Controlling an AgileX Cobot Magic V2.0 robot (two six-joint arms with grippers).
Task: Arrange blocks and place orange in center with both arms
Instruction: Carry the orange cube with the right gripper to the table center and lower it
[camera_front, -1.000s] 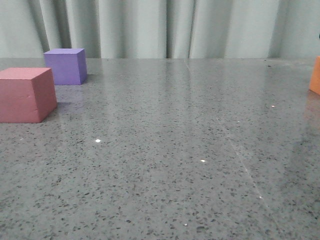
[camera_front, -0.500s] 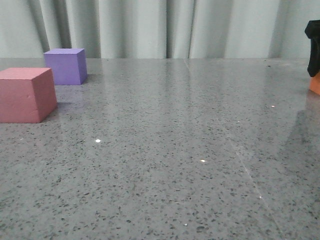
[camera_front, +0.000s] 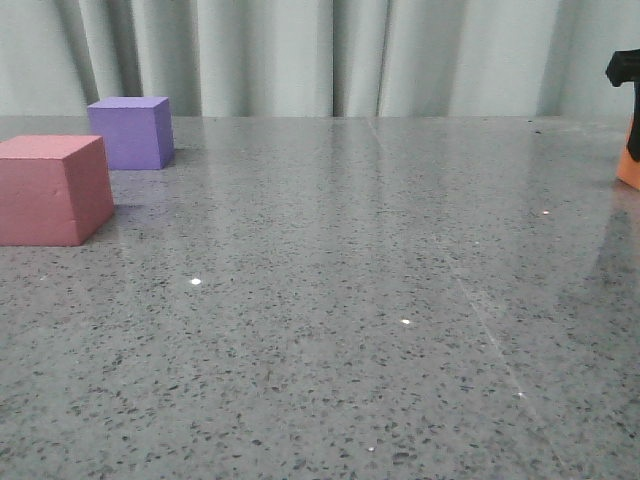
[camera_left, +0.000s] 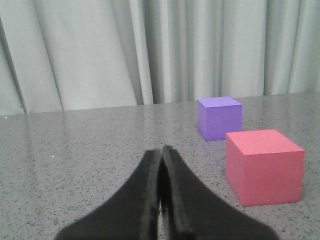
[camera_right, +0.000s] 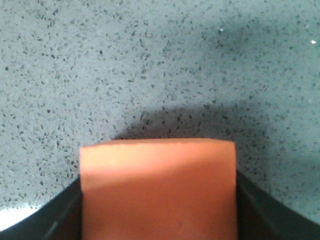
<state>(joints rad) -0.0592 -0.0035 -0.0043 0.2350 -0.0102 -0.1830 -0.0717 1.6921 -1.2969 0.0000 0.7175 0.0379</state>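
Note:
My right gripper needs to release the orange cube midway across the table's far half (camera_front: 313, 190), in a spot that is slightly nearer than the purple cube.
The orange cube (camera_right: 157, 190) sits on the table between my right gripper's (camera_right: 157, 205) two black fingers, which press against its sides. In the front view only a sliver of the orange cube (camera_front: 631, 155) shows at the right edge, with part of the right gripper (camera_front: 625, 68) above it. The pink-red cube (camera_front: 52, 190) and the purple cube (camera_front: 130, 132) stand at the far left, the purple one behind. My left gripper (camera_left: 161, 150) is shut and empty, low over the table, with the purple cube (camera_left: 219, 118) and pink-red cube (camera_left: 264, 166) ahead of it to one side.
The table (camera_front: 330, 300) is grey speckled stone. A pale pleated curtain (camera_front: 300, 55) hangs along its far edge.
My right gripper has come into the front view at the right edge and settled around the orange cube. The pink-red and purple cubes have not moved.

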